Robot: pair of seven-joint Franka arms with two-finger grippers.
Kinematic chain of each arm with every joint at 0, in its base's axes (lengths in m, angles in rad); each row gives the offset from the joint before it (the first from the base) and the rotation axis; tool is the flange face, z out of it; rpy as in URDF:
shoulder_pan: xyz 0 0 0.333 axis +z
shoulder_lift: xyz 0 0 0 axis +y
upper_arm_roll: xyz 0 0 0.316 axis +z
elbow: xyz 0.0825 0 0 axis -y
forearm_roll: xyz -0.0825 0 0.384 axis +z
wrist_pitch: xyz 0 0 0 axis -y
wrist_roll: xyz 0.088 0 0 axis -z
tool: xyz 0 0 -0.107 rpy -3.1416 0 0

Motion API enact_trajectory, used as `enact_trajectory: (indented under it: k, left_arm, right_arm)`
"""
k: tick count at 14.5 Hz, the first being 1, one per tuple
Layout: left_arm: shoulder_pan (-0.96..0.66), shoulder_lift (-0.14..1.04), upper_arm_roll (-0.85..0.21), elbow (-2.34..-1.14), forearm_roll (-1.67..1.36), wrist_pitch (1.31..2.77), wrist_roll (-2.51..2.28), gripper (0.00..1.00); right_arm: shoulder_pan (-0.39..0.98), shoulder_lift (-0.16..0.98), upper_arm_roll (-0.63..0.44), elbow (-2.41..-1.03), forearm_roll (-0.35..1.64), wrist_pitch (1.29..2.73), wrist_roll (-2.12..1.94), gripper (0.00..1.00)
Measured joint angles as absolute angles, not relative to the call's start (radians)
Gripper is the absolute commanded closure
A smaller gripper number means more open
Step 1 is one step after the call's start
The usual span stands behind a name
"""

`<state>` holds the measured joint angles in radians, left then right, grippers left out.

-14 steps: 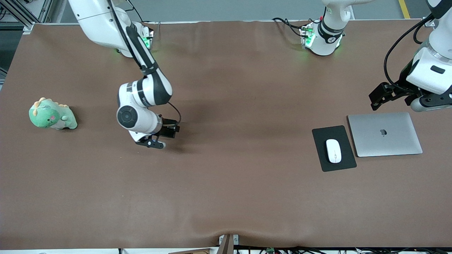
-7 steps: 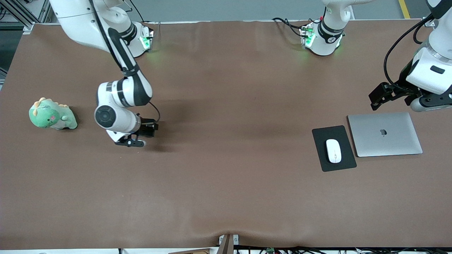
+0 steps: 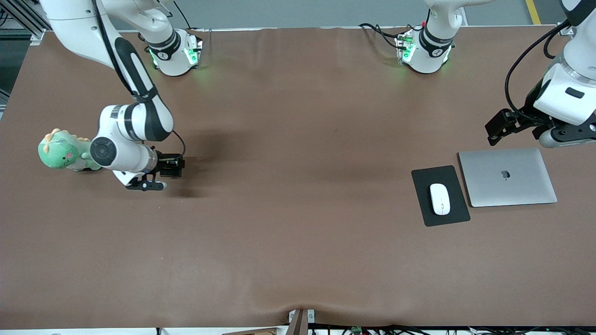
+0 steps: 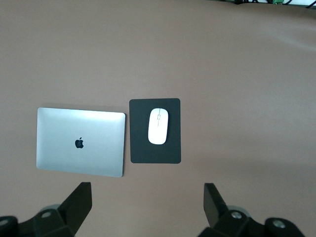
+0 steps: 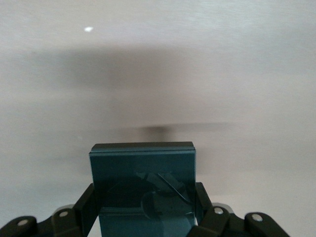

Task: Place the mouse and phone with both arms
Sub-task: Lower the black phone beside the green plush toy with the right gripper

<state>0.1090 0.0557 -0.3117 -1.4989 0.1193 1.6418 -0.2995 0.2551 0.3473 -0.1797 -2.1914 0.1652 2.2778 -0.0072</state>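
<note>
My right gripper will let go of the black phone on the bare table (image 3: 138, 156) beside the green dinosaur, facing the mouse pad. The phone is held low over the table now.
The white mouse (image 3: 439, 198) lies on a black mouse pad (image 3: 442, 220) toward the left arm's end of the table; it also shows in the left wrist view (image 4: 158, 126). My right gripper (image 3: 173, 166) is shut on the black phone (image 5: 143, 173), held flat and low over bare table beside a green toy. In the right wrist view the fingers (image 5: 200, 195) clamp the phone's two long sides. My left gripper (image 3: 499, 126) is open and empty, and waits in the air over the table next to the laptop; its own view (image 4: 146, 193) looks down on the mouse.
A closed silver laptop (image 3: 507, 177) lies beside the mouse pad, toward the left arm's end. A green plush dinosaur (image 3: 63, 152) sits at the right arm's end, close to the right arm's wrist. The table has a brown cover (image 3: 298, 232).
My right arm has carried the phone across the table toward the right arm's end, up to the green dinosaur. The left arm, mouse and laptop have not moved.
</note>
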Motion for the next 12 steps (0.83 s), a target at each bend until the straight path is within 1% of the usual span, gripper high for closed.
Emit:
enact_trajectory:
  k: [7,12]
  left_arm:
    - [0.107,0.056,-0.318,-1.500,0.119,1.642,-0.299,0.00]
    - [0.107,0.056,-0.318,-1.500,0.119,1.642,-0.299,0.00]
  right_arm:
    - [0.094,0.317,-0.186,-2.253,0.160,2.294,-0.179,1.00]
    - [0.089,0.317,-0.217,-2.336,0.136,2.382,-0.184,1.00]
